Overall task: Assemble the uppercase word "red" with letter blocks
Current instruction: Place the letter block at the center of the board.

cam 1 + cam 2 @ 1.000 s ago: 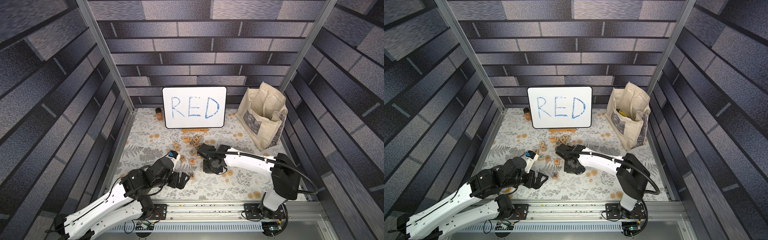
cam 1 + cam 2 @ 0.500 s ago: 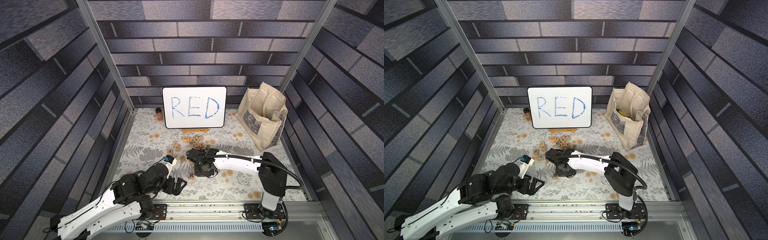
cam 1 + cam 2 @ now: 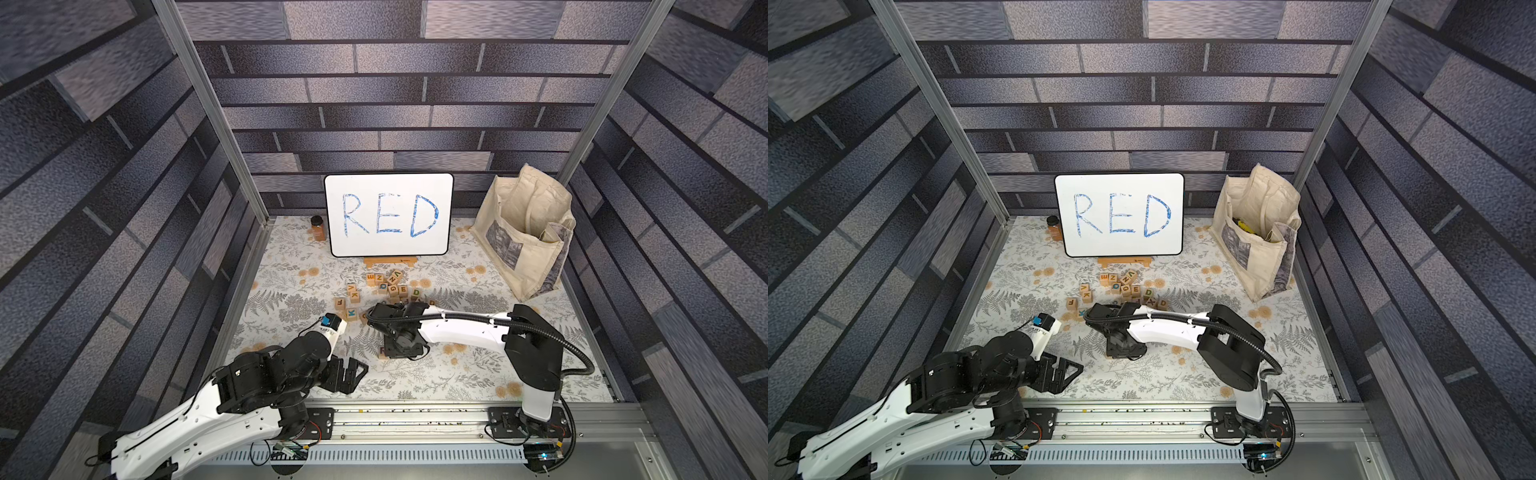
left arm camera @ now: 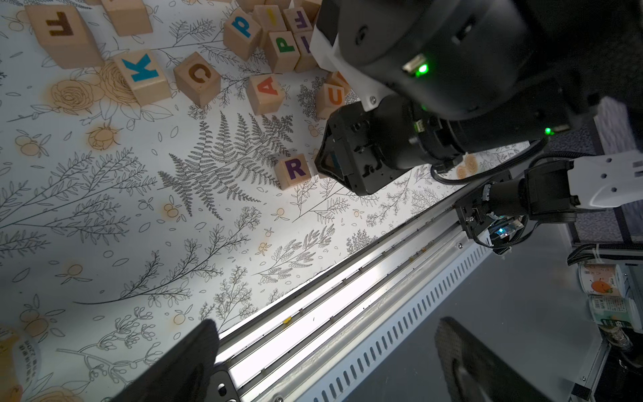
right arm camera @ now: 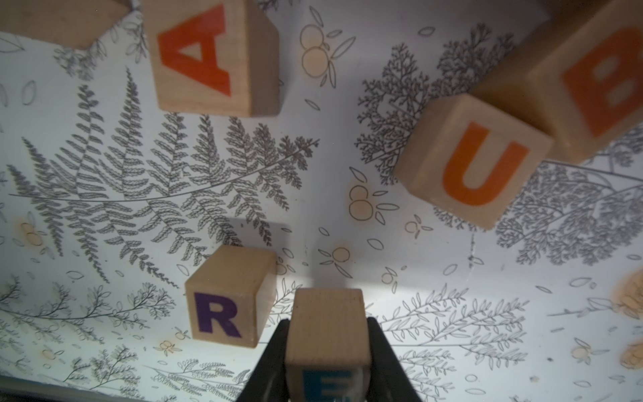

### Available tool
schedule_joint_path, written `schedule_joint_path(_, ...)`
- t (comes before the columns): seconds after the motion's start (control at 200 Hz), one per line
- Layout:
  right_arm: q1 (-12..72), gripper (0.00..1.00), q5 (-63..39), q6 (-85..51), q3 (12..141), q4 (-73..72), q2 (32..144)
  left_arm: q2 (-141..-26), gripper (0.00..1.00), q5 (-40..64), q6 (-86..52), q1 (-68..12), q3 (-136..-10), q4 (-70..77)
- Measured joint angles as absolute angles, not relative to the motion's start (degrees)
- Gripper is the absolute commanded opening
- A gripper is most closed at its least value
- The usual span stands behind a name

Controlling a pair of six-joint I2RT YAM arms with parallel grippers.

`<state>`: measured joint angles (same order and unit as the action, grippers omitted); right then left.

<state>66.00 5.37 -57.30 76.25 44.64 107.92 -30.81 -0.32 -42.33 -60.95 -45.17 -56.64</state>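
Next, my right gripper puts the blue-green E cube down on the mat (image 3: 398, 353) (image 5: 328, 323) next to the purple R cube.
The purple R cube (image 5: 226, 296) rests on the flowered mat, also seen in the left wrist view (image 4: 295, 169) and half hidden in a top view (image 3: 381, 352). My right gripper (image 5: 328, 322) is shut on the blue-green E cube (image 5: 328, 334), which hangs just beside the R cube on its right. Both top views show this gripper (image 3: 401, 351) (image 3: 1123, 349) pointing down at the mat. A green D cube (image 3: 416, 292) lies in the heap of letter blocks (image 3: 388, 284) farther back. My left gripper (image 3: 351, 374) (image 4: 323, 348) stands open and empty near the front rail.
Loose A (image 5: 208, 59), U (image 5: 476, 163) and B (image 5: 591, 80) cubes lie just behind the R cube. A white board (image 3: 388, 214) with RED written on it stands at the back, beside a brown jar (image 3: 318, 227). A cloth tote bag (image 3: 528, 232) stands back right. A metal rail (image 3: 415, 415) edges the front.
My right gripper has carried the E cube forward and to the left, down beside the R cube. The left arm has drawn back toward the front rail, still open.
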Motion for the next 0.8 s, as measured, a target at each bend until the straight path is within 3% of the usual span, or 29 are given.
schedule_joint_path(0.411, 66.0, 0.16, 5.4, -57.9, 76.2, 43.4, 110.0, -30.7, 1.0, -1.4, -42.5, -61.2, -45.4, -56.9)
schedule_joint_path(0.801, 66.0, 0.3, 6.0, -57.9, 76.2, 43.4, 110.0, -29.5, 1.0, -1.8, -42.5, -61.2, -45.7, -58.0)
